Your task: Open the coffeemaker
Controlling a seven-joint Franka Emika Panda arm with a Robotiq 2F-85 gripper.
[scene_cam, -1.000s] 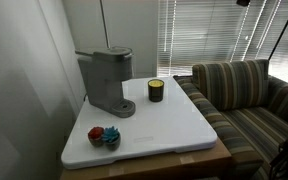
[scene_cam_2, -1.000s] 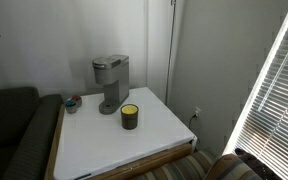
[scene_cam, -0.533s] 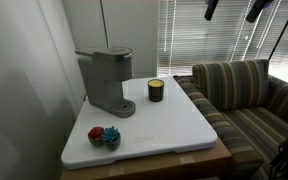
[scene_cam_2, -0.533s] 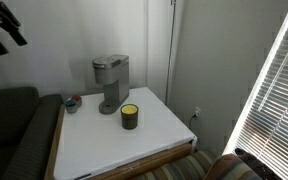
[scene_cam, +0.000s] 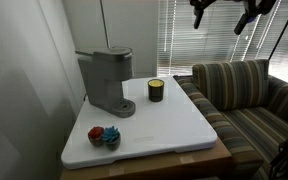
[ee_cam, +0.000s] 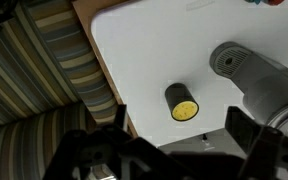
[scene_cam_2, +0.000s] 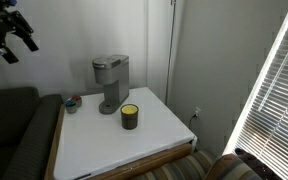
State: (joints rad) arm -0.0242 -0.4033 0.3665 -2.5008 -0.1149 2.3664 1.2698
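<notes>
Next, my gripper will go to the coffeemaker's lid edge (scene_cam: 130, 51) (ee_cam: 255, 109), on the side toward the candle jar, and close there.
The grey coffeemaker (scene_cam: 106, 80) stands upright on the white table top (scene_cam: 169, 128), near its back corner by the wall. Its rounded top lid is down. It shows in both exterior views (scene_cam_2: 109, 80) and at the right of the wrist view (ee_cam: 259, 80). My gripper (scene_cam: 222, 18) is open and empty. It hangs high in the air above the sofa side, far from the coffeemaker, at the top left of an exterior view (scene_cam_2: 19, 48). In the wrist view its two fingers (ee_cam: 182, 135) frame the table edge from well above.
A dark candle jar (scene_cam: 156, 90) with yellow wax stands beside the coffeemaker (scene_cam_2: 130, 116) (ee_cam: 182, 102). Two small pots with red and blue succulents sit near the table's other end. A striped sofa (scene_cam: 246, 95) adjoins the table. Window blinds (scene_cam: 199, 45) are behind.
My gripper has come into view at the top of both exterior views and moved sideways and slightly down, toward the table. The coffeemaker and jar have not moved.
</notes>
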